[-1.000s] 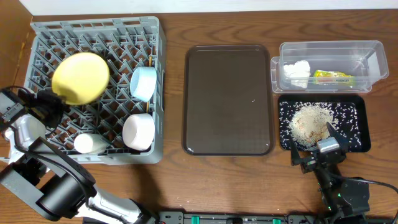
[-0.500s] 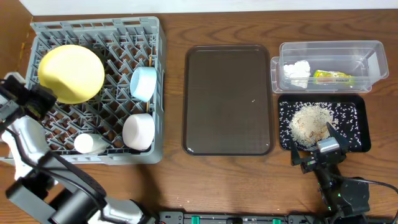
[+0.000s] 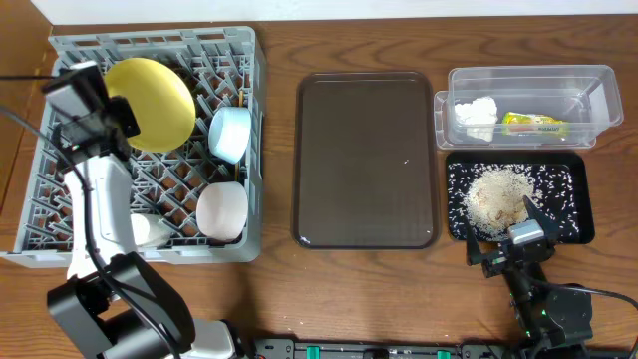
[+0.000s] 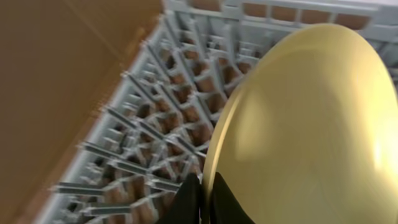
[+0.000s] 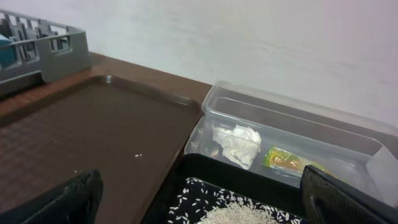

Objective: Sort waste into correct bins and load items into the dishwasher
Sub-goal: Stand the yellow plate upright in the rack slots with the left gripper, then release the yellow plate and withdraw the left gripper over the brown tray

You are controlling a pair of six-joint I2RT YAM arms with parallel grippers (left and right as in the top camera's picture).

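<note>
My left gripper is going to release the round yellow plate at the back of the rack, next to the light blue bowl (image 3: 170, 100).
My left gripper (image 3: 118, 118) is shut on the rim of the round yellow plate (image 3: 152, 104) and holds it tilted over the back of the grey dish rack (image 3: 60, 50); the left wrist view shows the plate (image 4: 311, 124) pinched between my fingers (image 4: 204, 202). A light blue bowl (image 3: 230, 133) and a white-pink bowl (image 3: 221, 210) stand in the rack. The clear tub (image 3: 588, 80) holds the white tissue (image 3: 477, 114) and the snack wrapper (image 3: 533, 124). The black tray (image 3: 578, 189) holds rice scraps (image 3: 496, 192). My right gripper (image 3: 508, 242) is open and empty at the tray's front edge. No chopsticks show clearly.
The dark brown serving tray (image 3: 366, 160) lies in the middle between rack and bins, with a few crumbs on it. A white cylindrical object (image 3: 143, 230) lies in the rack's front left. The rack's front left corner rests on the table.
My left gripper has carried the yellow plate from the rack's left side to the right and toward the back. The right arm has not moved.
</note>
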